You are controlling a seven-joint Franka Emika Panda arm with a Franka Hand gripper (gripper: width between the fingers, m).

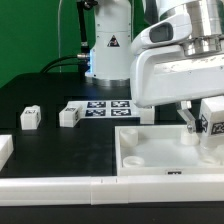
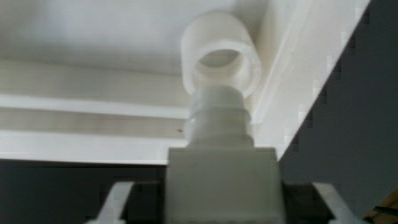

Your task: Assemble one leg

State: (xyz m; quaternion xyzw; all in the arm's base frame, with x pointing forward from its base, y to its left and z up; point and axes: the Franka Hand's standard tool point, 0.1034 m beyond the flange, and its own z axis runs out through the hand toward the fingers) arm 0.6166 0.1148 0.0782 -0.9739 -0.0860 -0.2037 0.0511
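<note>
The leg is to stand upright in the white panel's round corner socket (image 1: 208,158) (image 2: 219,62), close to the front rail. Next, I let go of it there with my gripper.
My gripper (image 1: 203,127) is shut on a leg (image 1: 213,117), a white block with a black-and-white tag, at the exterior view's right. It holds the leg over the near right corner of the large white tray-like panel (image 1: 150,152). In the wrist view the leg (image 2: 222,150) sits between my two fingers (image 2: 121,203). Its stepped round end points at a raised round socket (image 2: 221,55) in the panel's corner and is close to it or touching. Whether it has entered the socket I cannot tell. Two more legs (image 1: 30,117) (image 1: 69,115) lie on the black table at the left.
The marker board (image 1: 108,107) lies on the table behind the panel. A white part (image 1: 5,149) sits at the exterior view's left edge. A white rail (image 1: 60,186) runs along the table's front. The arm's base (image 1: 108,45) stands at the back.
</note>
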